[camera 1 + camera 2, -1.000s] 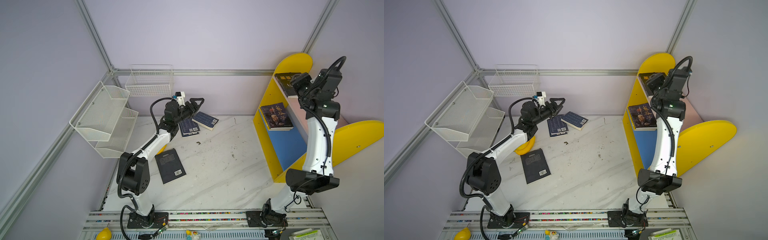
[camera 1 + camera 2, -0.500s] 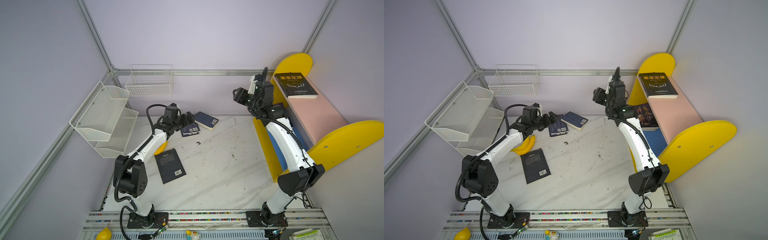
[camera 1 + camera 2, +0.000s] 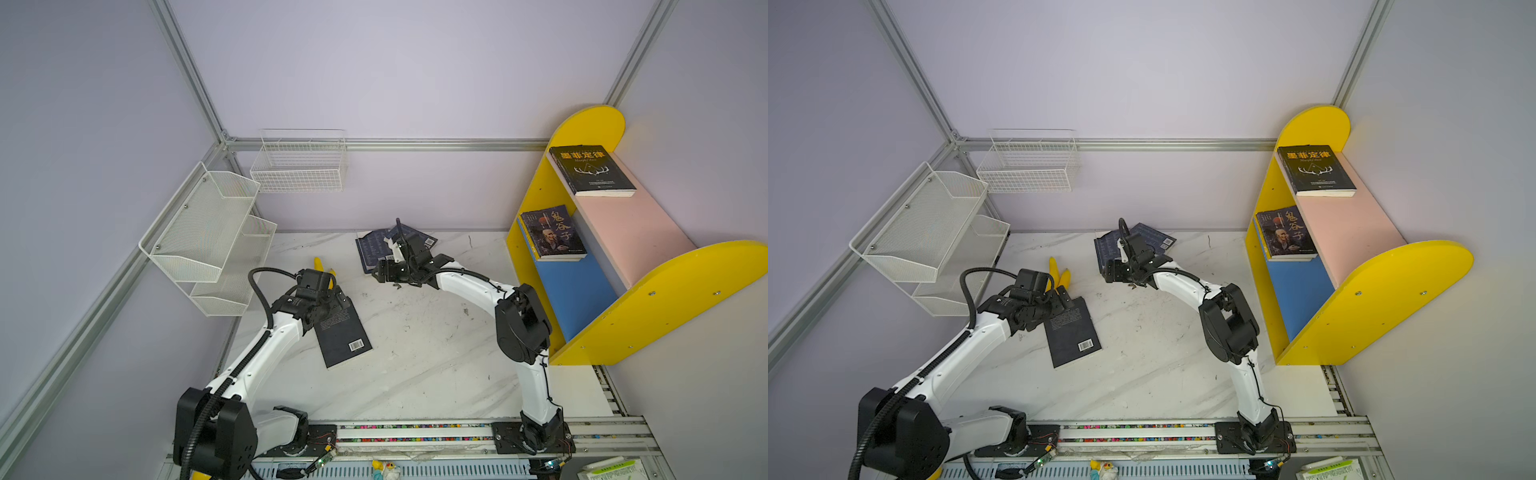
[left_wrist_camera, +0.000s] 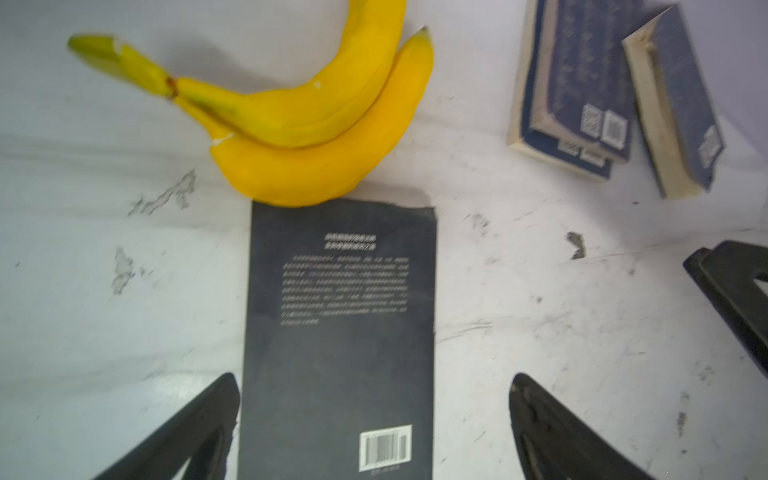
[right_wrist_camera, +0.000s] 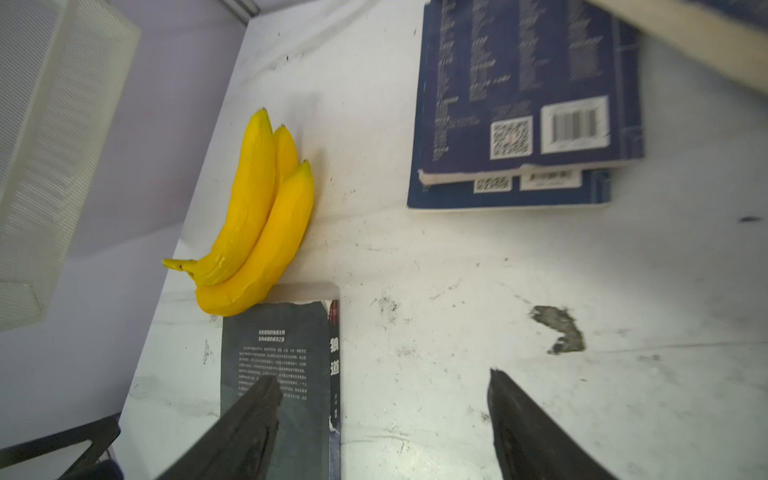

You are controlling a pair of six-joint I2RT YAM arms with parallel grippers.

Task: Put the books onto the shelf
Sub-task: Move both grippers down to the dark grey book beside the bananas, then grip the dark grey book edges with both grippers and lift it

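My left gripper should take the black book at its far edge (image 3: 346,298) (image 4: 368,202), the one beside the yellow bananas.
A black book (image 3: 343,332) (image 4: 338,332) lies face down on the table, barcode up. My left gripper (image 3: 337,297) (image 4: 374,380) hovers open over its far end, one finger on each side, not touching it. My right gripper (image 3: 380,274) (image 5: 382,376) hangs open and empty above the table, just in front of two stacked navy books (image 3: 372,249) (image 5: 528,95); another navy book (image 3: 419,240) leans on them. On the shelf (image 3: 665,286), a black book with an orange title (image 3: 590,170) lies on the pink board and a dark book (image 3: 552,232) on the blue board.
Yellow bananas (image 3: 322,268) (image 4: 311,124) touch the black book's far edge. A white mesh rack (image 3: 208,237) and a wire basket (image 3: 299,162) hang on the walls at back left. Both arms reach over the middle of the marble table (image 3: 415,374).
My right arm left the black book on the pink board and swung down to the table by the navy books. My left gripper drew back from the navy books to the black book and opened wide.
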